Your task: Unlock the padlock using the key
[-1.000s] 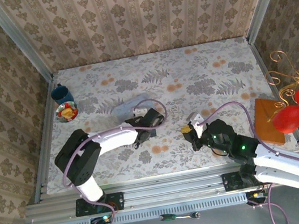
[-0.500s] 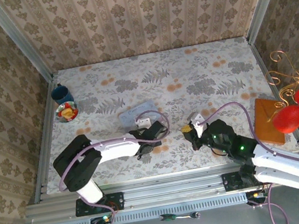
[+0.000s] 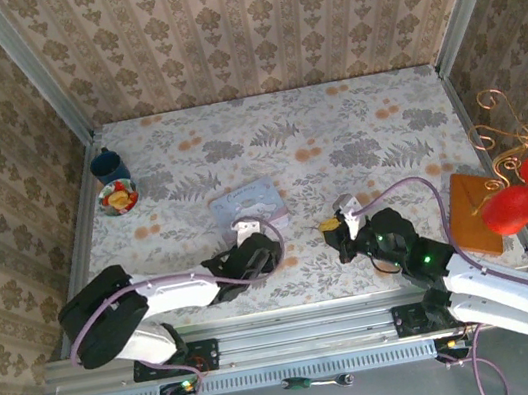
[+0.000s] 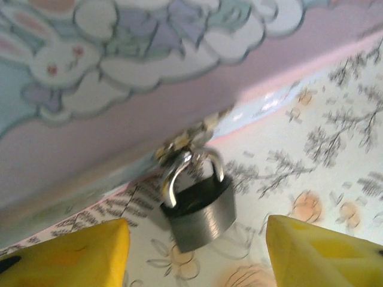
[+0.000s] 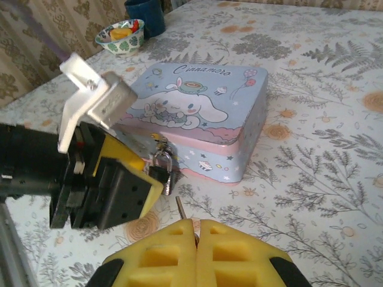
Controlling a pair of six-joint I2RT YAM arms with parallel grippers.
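The padlock hangs loose and broadside across the open fingers of my left gripper, so I need to pinch the padlock's flat sides (image 4: 206, 225) with it and steady it before the key goes in.
The pastel cartoon tin box (image 3: 248, 203) (image 5: 197, 119) lies at mid-table. A small silver and black padlock (image 4: 200, 206) (image 5: 161, 171) hangs shut from the hasp on its near side. My left gripper (image 3: 253, 255) (image 4: 197, 257) sits low just in front of the padlock, open, with a yellow pad on either side and nothing between them. My right gripper (image 3: 336, 231) (image 5: 197, 224) is shut on the key (image 5: 181, 207). The key's thin blade sticks out toward the padlock, a short gap from it.
A blue cup (image 3: 110, 165) and a fruit bowl (image 3: 119, 196) stand at the far left. A wooden board (image 3: 475, 213) and a wire stand with red ornaments (image 3: 509, 207) occupy the right edge. The left gripper's body (image 5: 114, 191) crowds the padlock's left side.
My left gripper has pulled back from the box toward the near edge and now faces the padlock. The box shifted slightly nearer. My right gripper has barely moved.
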